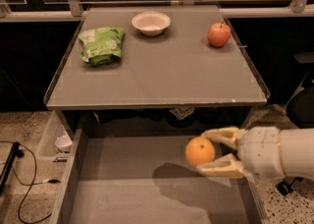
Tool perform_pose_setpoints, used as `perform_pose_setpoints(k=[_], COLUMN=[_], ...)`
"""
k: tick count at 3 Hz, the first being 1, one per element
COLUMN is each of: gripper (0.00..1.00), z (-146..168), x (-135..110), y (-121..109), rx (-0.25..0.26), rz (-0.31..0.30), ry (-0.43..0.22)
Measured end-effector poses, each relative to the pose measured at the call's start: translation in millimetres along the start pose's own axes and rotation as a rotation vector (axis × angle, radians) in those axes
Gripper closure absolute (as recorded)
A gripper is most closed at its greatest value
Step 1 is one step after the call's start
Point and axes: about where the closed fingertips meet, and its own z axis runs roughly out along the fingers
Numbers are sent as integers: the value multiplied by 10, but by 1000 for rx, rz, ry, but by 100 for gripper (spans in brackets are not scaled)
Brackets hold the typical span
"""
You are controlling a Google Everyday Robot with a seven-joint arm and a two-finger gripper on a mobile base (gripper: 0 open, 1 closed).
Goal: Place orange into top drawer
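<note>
Next, my gripper releases the orange on the grey bottom of the open top drawer (171, 173), setting it down close to the middle of that drawer.
The orange (199, 152) is round and plain orange. My gripper (210, 152) comes in from the right and is shut on it, one cream finger above and one below. It holds the orange above the right part of the open top drawer (122, 188), a wide shallow grey drawer pulled out under the tabletop. The orange's shadow falls on the drawer bottom just below it.
On the grey tabletop (157, 78) stand a red apple (219, 34) at the back right, a white bowl (151, 22) at the back middle and a green bag (101, 45) at the back left. A black cable (19, 179) lies on the floor at left.
</note>
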Motion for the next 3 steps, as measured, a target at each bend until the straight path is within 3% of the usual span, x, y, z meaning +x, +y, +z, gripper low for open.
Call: perform_pose_setpoints(k=[1, 2, 3], gripper=[100, 100, 100], z=[527, 898, 1187], x=[558, 941, 1138], y=[337, 489, 486], rx=[-56, -72, -71], rz=[66, 104, 108], ry=[80, 112, 119])
